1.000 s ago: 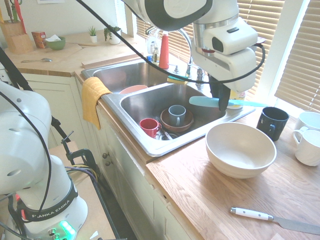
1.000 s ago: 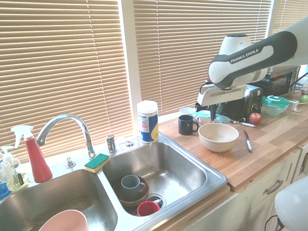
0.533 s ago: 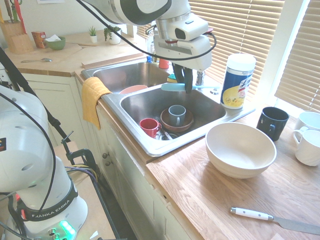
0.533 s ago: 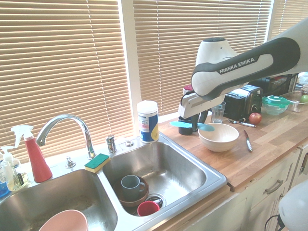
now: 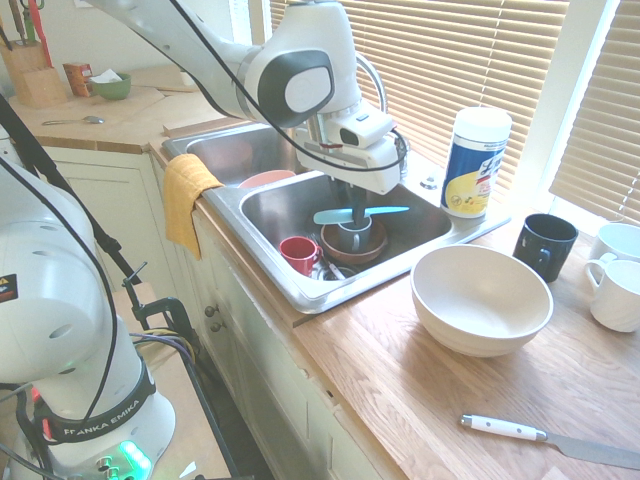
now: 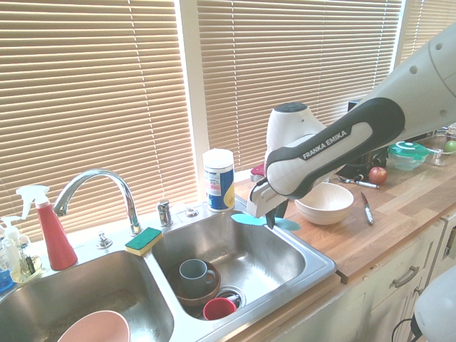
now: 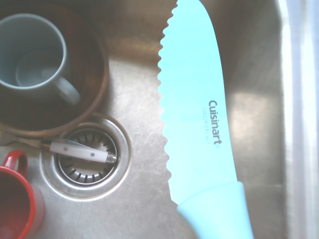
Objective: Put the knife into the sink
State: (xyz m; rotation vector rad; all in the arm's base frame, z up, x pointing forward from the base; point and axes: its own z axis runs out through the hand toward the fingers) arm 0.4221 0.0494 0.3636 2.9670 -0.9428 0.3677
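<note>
My gripper has the turquoise knife, now level above the basin's dishes. It will let go of it on the bottom of the basin (image 6: 242, 281) (image 7: 144, 127) next to the drain, near the brown bowl.
My gripper (image 5: 357, 208) is shut on the turquoise knife (image 5: 388, 211), holding it level near its middle. It hangs over the right basin of the stainless-steel sink (image 5: 288, 278), well above and to the side of the dishes there. From the other side, the gripper (image 6: 273, 216) is at the basin's back right, and the knife (image 6: 248, 219) sticks out on both sides of the fingers. In the wrist view the serrated blade (image 7: 192, 114) lies above the basin floor, beside the drain (image 7: 87, 160). A grey mug (image 5: 352, 230) in a brown bowl (image 5: 353, 251) and a red cup (image 5: 299, 254) sit in the basin below.
On the wooden counter stand a white bowl (image 5: 480, 298), a black mug (image 5: 545, 245) and a white-handled knife (image 5: 520, 432), and a wipes canister (image 5: 475, 160) stands on the sink's rim. A yellow towel (image 5: 185, 195) hangs over the sink's front. The faucet (image 6: 100, 185) and a sponge (image 6: 144, 240) stand behind the basins.
The arm has swung from above the counter by the white bowl to over the right basin and come down lower, carrying the turquoise knife with it.
</note>
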